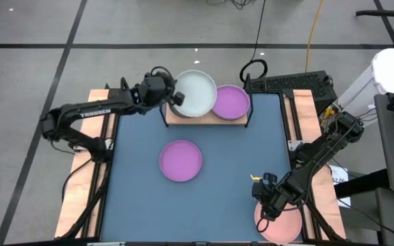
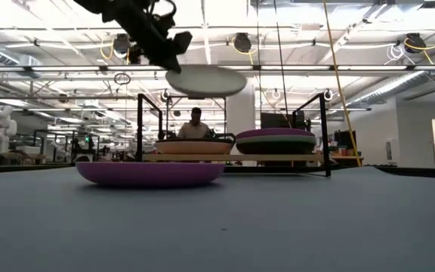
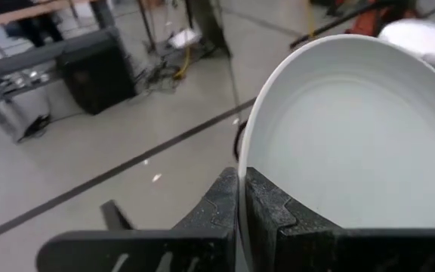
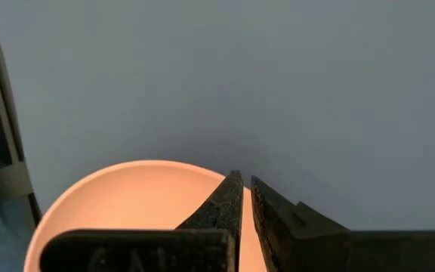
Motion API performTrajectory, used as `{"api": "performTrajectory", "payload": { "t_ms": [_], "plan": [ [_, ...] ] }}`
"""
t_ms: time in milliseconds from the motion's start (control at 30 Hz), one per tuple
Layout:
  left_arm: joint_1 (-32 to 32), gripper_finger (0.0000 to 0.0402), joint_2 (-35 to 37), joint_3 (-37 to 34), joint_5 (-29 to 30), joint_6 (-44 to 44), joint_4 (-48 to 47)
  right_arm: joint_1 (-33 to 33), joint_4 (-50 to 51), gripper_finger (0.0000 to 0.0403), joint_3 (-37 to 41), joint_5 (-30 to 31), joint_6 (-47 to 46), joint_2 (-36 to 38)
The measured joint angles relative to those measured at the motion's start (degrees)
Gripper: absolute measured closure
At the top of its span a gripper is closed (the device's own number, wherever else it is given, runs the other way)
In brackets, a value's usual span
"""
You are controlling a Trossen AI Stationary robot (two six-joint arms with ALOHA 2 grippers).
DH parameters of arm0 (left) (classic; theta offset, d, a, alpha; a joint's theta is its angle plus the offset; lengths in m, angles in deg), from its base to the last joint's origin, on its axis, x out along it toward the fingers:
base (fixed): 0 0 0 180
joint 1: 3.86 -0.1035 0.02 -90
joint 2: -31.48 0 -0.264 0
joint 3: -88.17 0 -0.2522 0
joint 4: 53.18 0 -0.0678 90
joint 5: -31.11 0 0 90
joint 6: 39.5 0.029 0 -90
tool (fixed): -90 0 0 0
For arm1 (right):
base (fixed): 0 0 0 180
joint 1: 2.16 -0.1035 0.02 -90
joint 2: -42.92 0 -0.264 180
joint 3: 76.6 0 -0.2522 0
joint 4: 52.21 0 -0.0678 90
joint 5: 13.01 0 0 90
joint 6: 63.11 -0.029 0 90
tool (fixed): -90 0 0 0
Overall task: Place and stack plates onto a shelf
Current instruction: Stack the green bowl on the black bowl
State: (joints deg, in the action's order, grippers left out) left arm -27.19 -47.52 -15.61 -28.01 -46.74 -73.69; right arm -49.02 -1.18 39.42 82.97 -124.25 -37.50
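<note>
Next, my left gripper sets the whitish plate free on the shelf (image 1: 189,100), next to the stack with a purple plate on top.
My left gripper (image 1: 175,97) is shut on a whitish plate (image 1: 197,92) and holds it in the air over the left half of the shelf (image 1: 189,120). In the low view a pinkish plate (image 2: 195,146) rests on the shelf board (image 2: 232,157) below it. Beside that stands a stack with a purple plate on top (image 2: 276,134), also seen from above (image 1: 232,102). Another purple plate (image 1: 181,160) lies flat mid-table. My right gripper (image 1: 268,203) is shut on a pink plate (image 1: 279,224) at the table's near right corner. My left gripper pinches the whitish plate's rim (image 3: 242,162) on its left side, one finger inside the dish and one outside. The fingers (image 3: 266,208) come slanting down from the table's left. The plate is lifted clear above the shelf, roughly level (image 2: 206,80). My right gripper pinches the pink plate's rim (image 4: 242,177) on the side toward the table's middle, one finger (image 4: 221,204) over the dish's inside and one outside. It comes slanting from above. Whether the plate is off the table, I cannot tell.
The shelf's black wire posts (image 2: 138,125) (image 2: 325,132) rise at its ends, near the held plate's height. Bare blue tabletop (image 1: 238,164) lies between the loose purple plate and the right arm. A person (image 2: 195,125) sits in the room behind the shelf.
</note>
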Motion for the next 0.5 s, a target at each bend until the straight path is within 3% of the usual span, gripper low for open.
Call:
{"api": "performTrajectory", "payload": {
  "t_ms": [500],
  "plan": [
    [-7.32, 0.0392, -6.35, 0.00, -0.01, -0.85, -2.12, 0.01, -1.90, 0.0388, 0.00, 0.43, -0.70, 0.00]
  ]
}}
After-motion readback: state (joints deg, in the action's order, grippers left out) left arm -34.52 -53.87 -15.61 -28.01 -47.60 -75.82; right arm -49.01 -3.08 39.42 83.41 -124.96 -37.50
